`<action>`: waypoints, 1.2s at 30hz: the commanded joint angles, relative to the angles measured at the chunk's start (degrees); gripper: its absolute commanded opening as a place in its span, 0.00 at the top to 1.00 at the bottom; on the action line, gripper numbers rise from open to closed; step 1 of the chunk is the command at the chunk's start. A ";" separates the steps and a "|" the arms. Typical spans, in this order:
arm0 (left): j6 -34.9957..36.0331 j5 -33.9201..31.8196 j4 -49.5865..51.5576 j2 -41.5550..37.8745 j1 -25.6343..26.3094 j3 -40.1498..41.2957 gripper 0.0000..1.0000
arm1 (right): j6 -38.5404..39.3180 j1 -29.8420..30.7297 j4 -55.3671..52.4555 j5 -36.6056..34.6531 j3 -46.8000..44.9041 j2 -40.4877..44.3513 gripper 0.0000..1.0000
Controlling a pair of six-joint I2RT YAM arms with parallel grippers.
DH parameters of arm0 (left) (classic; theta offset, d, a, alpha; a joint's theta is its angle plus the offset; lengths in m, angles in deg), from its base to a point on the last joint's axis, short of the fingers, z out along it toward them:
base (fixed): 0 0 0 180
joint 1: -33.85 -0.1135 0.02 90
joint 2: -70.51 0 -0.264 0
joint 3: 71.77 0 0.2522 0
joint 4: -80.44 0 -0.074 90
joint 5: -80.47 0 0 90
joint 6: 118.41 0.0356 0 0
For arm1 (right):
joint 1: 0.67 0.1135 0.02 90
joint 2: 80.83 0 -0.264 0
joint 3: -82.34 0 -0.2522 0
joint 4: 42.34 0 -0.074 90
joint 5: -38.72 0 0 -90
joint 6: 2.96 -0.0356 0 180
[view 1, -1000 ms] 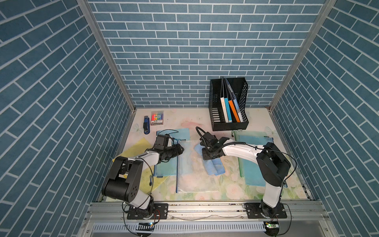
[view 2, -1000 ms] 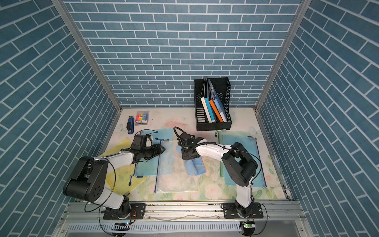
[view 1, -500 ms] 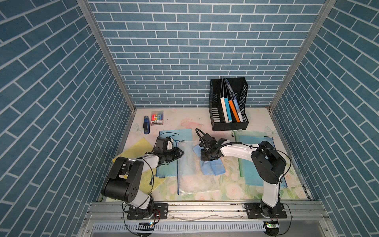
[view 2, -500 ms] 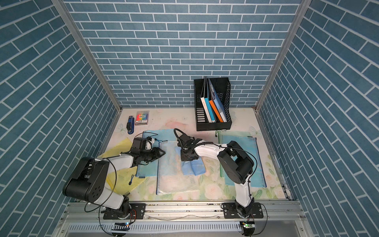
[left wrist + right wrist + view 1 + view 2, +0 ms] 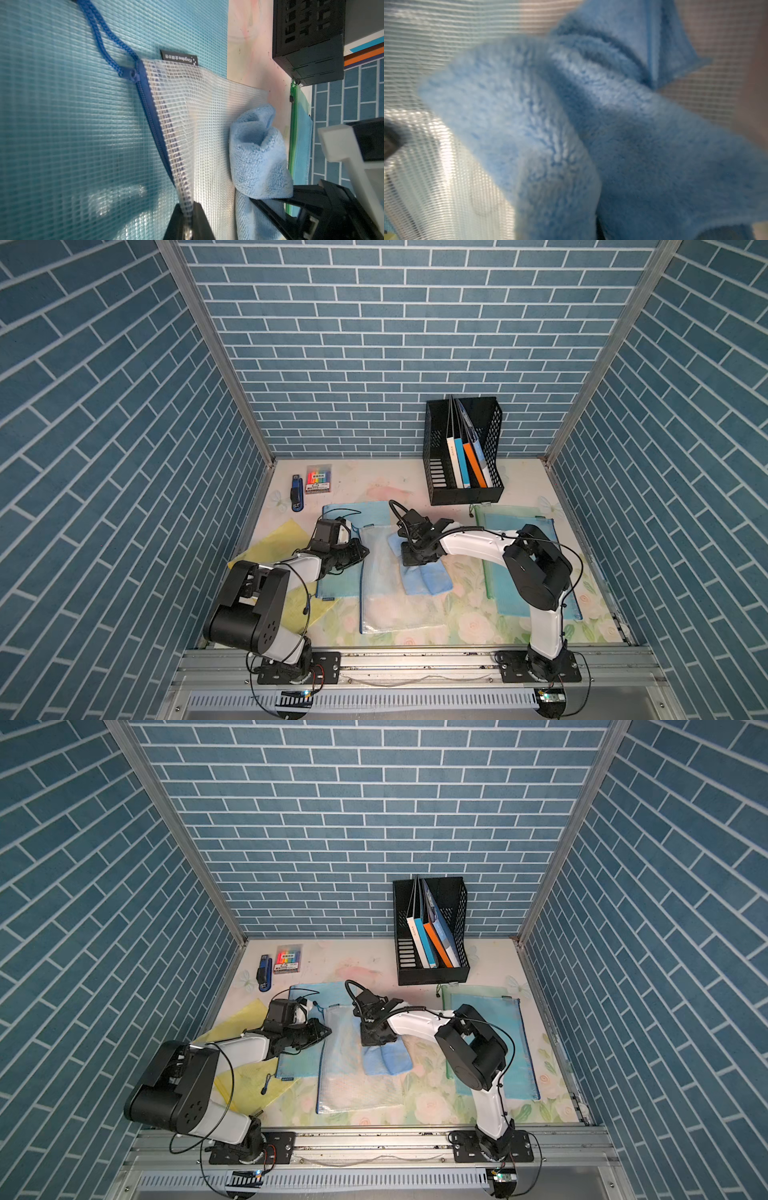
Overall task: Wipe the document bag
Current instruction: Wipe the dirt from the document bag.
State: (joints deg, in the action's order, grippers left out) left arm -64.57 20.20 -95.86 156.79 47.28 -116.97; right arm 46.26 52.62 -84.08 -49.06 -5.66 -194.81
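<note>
The clear bag's mesh bunches up into a raised fold in the robot's left gripper, so this gripper should open and pinch the bag's blue zipper (image 5: 161, 147) with the mesh flat.
The clear mesh document bag (image 5: 390, 601) (image 5: 353, 1085) lies flat mid-table, its blue zipper along the left side. My left gripper (image 5: 361, 551) (image 5: 326, 1029) is shut on that zipper edge; in the left wrist view the mesh (image 5: 207, 124) is pinched and lifted between the black jaws of this gripper (image 5: 188, 209). A light blue cloth (image 5: 428, 578) (image 5: 388, 1058) (image 5: 255, 155) rests on the bag's far right part. My right gripper (image 5: 415, 558) (image 5: 376, 1038) is shut on the cloth and presses it down. The cloth (image 5: 571, 124) fills the right wrist view and hides the fingers.
A blue bag (image 5: 353, 510) lies under the clear one at left, with a yellow bag (image 5: 274, 543) beyond it. A green-edged bag (image 5: 503, 518) lies at right under my right arm. A black file rack (image 5: 461, 485), a blue stapler (image 5: 296, 498) and a marker pack (image 5: 319, 480) stand at the back.
My left gripper's jaws have closed on the bag's zipper edge. The right gripper, still holding the cloth, has shifted slightly left on the bag.
</note>
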 commanded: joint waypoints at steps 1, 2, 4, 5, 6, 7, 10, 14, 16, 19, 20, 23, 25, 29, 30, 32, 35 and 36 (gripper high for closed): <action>2.59 -2.68 2.44 1.04 0.10 -0.36 0.88 | 2.57 2.69 -3.93 0.90 5.38 -2.55 1.00; 2.89 -3.58 3.05 0.83 0.10 -0.53 0.87 | 2.71 3.00 -4.51 0.70 6.53 -3.33 1.00; 3.43 -5.04 3.62 0.22 0.06 -0.31 0.84 | 2.35 3.06 -4.70 1.01 6.79 -4.18 1.00; 3.38 -5.64 3.56 -0.03 0.10 -0.13 0.80 | 1.77 2.99 -4.23 1.03 6.03 -4.16 1.00; 3.30 -6.36 3.41 -0.38 0.03 0.01 0.77 | 1.20 2.93 -3.44 0.95 4.82 -3.87 1.00; 3.14 -6.53 2.80 -0.63 0.02 0.30 0.76 | 0.61 2.82 -2.53 1.13 3.59 -3.46 1.00; 1.49 -5.57 -0.62 -1.24 0.02 1.56 0.72 | -0.38 2.78 -1.57 1.21 1.38 -3.09 1.00; -2.14 -4.54 -6.90 -2.55 -0.33 4.55 0.57 | -1.62 2.75 -0.56 1.30 -0.17 -3.10 1.00; -4.08 -3.76 -10.10 -3.02 -0.51 5.80 0.55 | -2.23 2.78 -0.08 1.48 -0.75 -3.18 1.00; -6.02 -2.16 -13.33 -2.69 -0.60 6.43 0.51 | -2.74 2.77 0.82 1.96 -1.33 -3.23 1.00; -6.68 -1.57 -14.42 -2.54 -0.60 6.61 0.51 | -2.73 2.78 0.77 2.00 -1.23 -3.35 1.00; -9.54 -0.24 -18.57 -3.08 -0.69 7.83 0.50 | -2.80 2.78 0.74 2.32 -1.07 -3.84 1.00; -11.33 0.42 -21.38 -3.79 -0.78 8.75 0.50 | -2.89 2.77 0.82 2.35 -1.13 -3.90 1.00; -11.65 0.32 -21.11 -4.79 -0.95 8.66 0.62 | -3.17 2.75 1.25 2.35 -1.42 -3.66 1.00; -10.61 -0.25 -19.25 -4.79 -0.95 8.15 0.68 | -3.17 2.78 1.26 2.44 -1.42 -3.53 1.00; -8.09 -0.88 -15.64 -4.09 -1.04 7.01 0.75 | -2.92 2.79 1.39 2.35 -1.27 -3.23 1.00; -5.83 -1.13 -12.95 -2.05 -1.04 6.05 0.80 | -2.48 2.78 0.95 2.51 -0.52 -3.04 1.00; -5.46 -1.10 -12.66 -1.21 -1.04 5.88 0.81 | -2.32 2.75 0.76 2.53 -0.22 -3.10 1.00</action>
State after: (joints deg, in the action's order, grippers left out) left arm -72.96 19.42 -111.66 153.77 46.60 -109.82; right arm 45.26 55.51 -81.57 -46.48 -5.01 -196.80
